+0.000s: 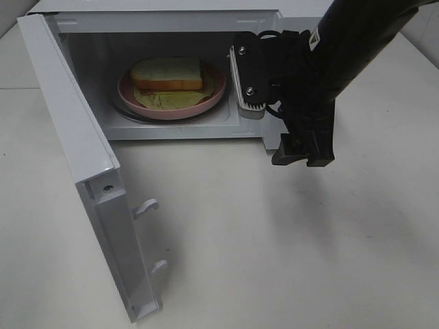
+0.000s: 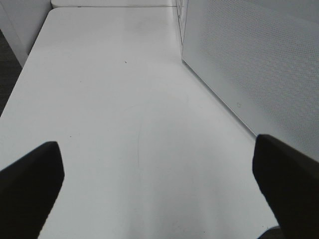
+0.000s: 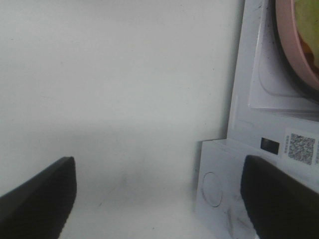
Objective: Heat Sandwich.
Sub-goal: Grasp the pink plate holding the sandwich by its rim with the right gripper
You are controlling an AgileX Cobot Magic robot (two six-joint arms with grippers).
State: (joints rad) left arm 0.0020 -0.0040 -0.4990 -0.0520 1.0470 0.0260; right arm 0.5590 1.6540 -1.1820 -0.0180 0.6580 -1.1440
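Next, I should move my right gripper to the pink plate's front rim (image 1: 180, 114) (image 3: 283, 25), below the sandwich's lettuce, and close it there.
The sandwich (image 1: 167, 73), pale bread over a green lettuce leaf, lies on a round pink plate (image 1: 215, 92) inside the open microwave (image 1: 171, 17). My right gripper (image 1: 302, 156) hangs open and empty in front of the microwave's right front corner, fingers pointing down at the table. In the right wrist view the right gripper (image 3: 159, 199) has nothing between its fingers, and the plate's rim (image 3: 294, 45) shows with a bit of lettuce (image 3: 306, 15). My left gripper (image 2: 159, 189) is open and empty over bare table in the left wrist view; the exterior view does not show it.
The microwave door (image 1: 75, 137) stands swung wide open to the left, its latch hooks (image 1: 146, 207) sticking out over the table. In the left wrist view a white dotted microwave panel (image 2: 259, 64) stands to one side. The white table (image 1: 274, 260) stretches in front.
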